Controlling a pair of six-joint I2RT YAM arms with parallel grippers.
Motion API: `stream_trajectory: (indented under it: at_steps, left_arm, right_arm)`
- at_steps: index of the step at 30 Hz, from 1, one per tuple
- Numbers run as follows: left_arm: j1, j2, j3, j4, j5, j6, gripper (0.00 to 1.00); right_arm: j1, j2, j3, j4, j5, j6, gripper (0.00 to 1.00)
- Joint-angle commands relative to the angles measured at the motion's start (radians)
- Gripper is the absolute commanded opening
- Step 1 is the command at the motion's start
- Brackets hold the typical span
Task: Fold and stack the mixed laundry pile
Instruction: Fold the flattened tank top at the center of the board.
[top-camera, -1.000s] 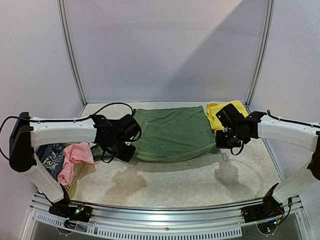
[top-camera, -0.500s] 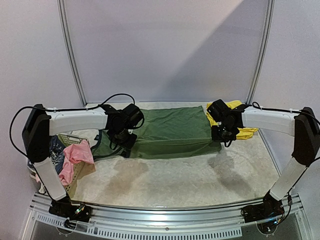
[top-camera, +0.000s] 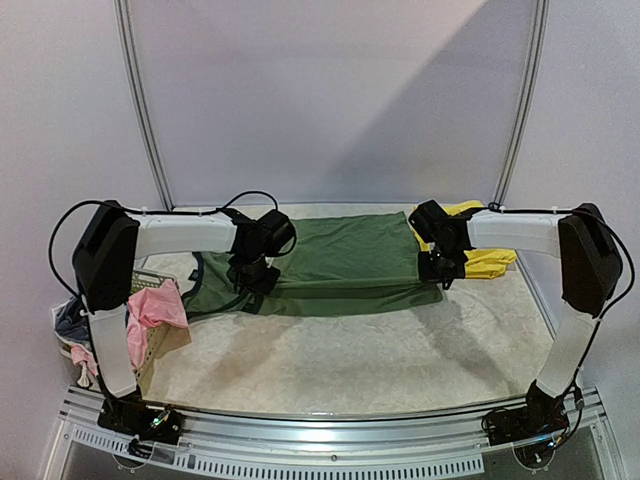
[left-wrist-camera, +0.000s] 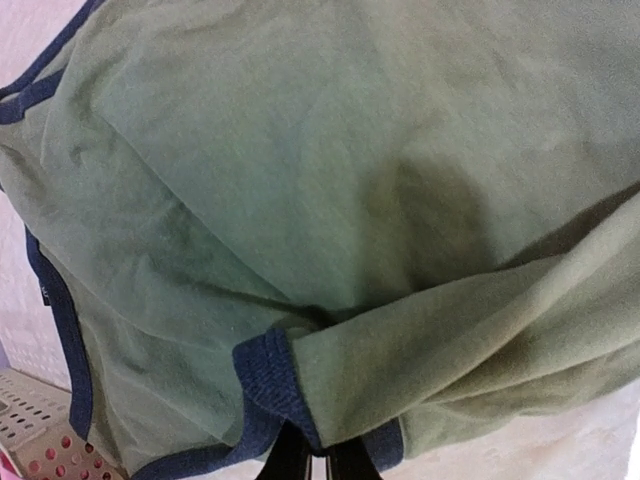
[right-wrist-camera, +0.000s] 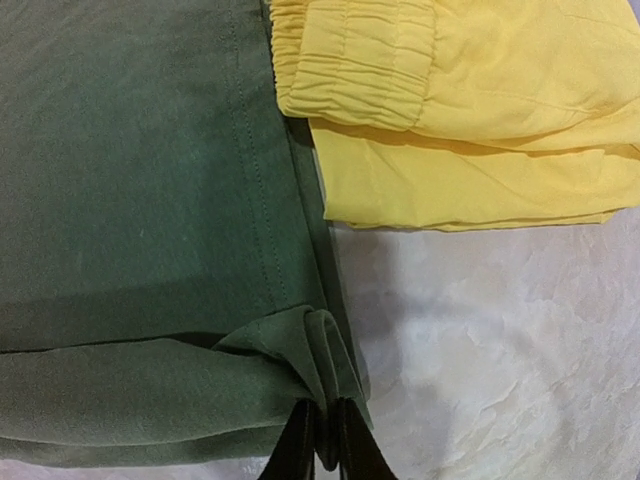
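Note:
The top's shoulder strap lies flat beside the basket, beyond the armhole trim, so the left gripper needs to put the trim down and take the strap's end (left-wrist-camera: 108, 455).
The olive-green sleeveless top (top-camera: 345, 262) lies spread across the back of the table, its near edge lifted and folded over. My left gripper (top-camera: 250, 275) is shut on its navy-trimmed edge (left-wrist-camera: 285, 385) at the left end. My right gripper (top-camera: 438, 270) is shut on the top's bunched hem corner (right-wrist-camera: 325, 370) at the right end. The yellow shorts (top-camera: 478, 245) lie folded behind the right gripper, their elastic waistband (right-wrist-camera: 350, 65) against the top's right edge. A pink piece (top-camera: 148, 315) and a blue-grey patterned piece (top-camera: 72, 320) hang in the basket at the left.
A pale mesh laundry basket (top-camera: 150, 280) stands at the table's left edge, its corner showing in the left wrist view (left-wrist-camera: 30, 440). Bare pale tabletop (top-camera: 350, 360) lies in front of the top. Metal frame posts and white walls close the back.
Both grippers have carried the top's near edge away from me, over the garment, narrowing it into a folded band. Both arms have stretched further back.

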Motion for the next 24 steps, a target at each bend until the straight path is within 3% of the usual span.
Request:
stream_trajectory:
  at_steps: [1,4,7,11,15,18,24]
  left_arm:
    - [0.034,0.068,0.048,-0.017,-0.050,-0.003,0.07]
    - [0.046,0.085,0.077,-0.012,-0.090,-0.021,0.27]
    - [0.049,0.061,0.094,0.000,-0.136,-0.032,0.47]
    - [0.041,-0.051,0.030,0.056,-0.190,-0.041,0.65]
    - [0.024,-0.183,-0.087,0.119,-0.187,-0.050,0.66]
    - [0.003,-0.233,-0.153,0.154,-0.120,-0.054,0.60]
    - [-0.026,-0.202,-0.205,0.294,0.118,-0.026,0.47]
  right_arm:
    - [-0.032,0.079,0.054,0.022,-0.008,-0.018,0.15]
    - [-0.060,0.104,0.105,0.024,-0.026,-0.026,0.22]
    - [-0.071,0.093,0.151,0.002,-0.028,-0.037,0.42]
    - [-0.071,-0.008,0.130,0.007,-0.030,-0.033,0.59]
    - [-0.062,-0.124,0.022,0.067,-0.076,-0.033,0.63]
    - [-0.041,-0.178,-0.062,0.147,-0.174,-0.054,0.62]
    - [0.004,-0.135,-0.090,0.304,-0.401,-0.107,0.49]
